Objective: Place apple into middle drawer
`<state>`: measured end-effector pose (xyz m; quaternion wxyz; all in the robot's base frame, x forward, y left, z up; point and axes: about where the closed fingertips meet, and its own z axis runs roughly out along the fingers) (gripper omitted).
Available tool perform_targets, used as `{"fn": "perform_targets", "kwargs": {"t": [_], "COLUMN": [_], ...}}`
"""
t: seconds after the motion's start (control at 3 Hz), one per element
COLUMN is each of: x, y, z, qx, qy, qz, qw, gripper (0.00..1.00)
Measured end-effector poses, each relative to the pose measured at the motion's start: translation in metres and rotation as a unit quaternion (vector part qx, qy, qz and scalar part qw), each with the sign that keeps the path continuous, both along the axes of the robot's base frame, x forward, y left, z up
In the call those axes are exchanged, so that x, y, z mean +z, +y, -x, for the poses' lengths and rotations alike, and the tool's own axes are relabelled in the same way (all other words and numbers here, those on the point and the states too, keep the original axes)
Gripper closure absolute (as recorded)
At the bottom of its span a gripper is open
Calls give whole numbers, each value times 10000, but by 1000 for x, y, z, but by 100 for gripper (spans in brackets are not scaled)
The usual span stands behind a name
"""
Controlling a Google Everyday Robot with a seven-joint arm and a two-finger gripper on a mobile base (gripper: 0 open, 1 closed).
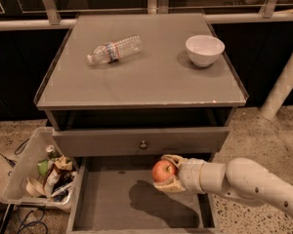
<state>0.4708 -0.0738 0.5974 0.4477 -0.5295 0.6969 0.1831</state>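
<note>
The robot's gripper should release the apple in the dark shadow on the open middle drawer's grey bottom [158,194].
The red-orange apple [163,171] is held in my gripper [169,173], whose beige fingers wrap around it from the right. The white arm reaches in from the lower right. The apple hangs a little above the floor of the open middle drawer [112,199], over its right-hand part, and casts a dark shadow on the bare grey tray. The closed drawer front with a round knob [143,144] is just above and behind the apple.
On the cabinet top [146,82] lie a plastic water bottle [114,50] on its side and a white bowl [204,49]. A clear bin of rubbish [36,177] stands left of the drawer. A white post [283,82] stands at right.
</note>
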Motion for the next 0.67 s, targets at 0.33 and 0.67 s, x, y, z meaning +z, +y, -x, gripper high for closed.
{"fn": "perform_targets", "kwargs": {"t": [0.33, 0.67], "x": [-31, -88], "y": [-1, -3], "z": [0, 2], "qx": [-108, -329], "qy": [304, 814], "qz": [-41, -170], "qw": [9995, 9960], "gripper": [100, 100]}}
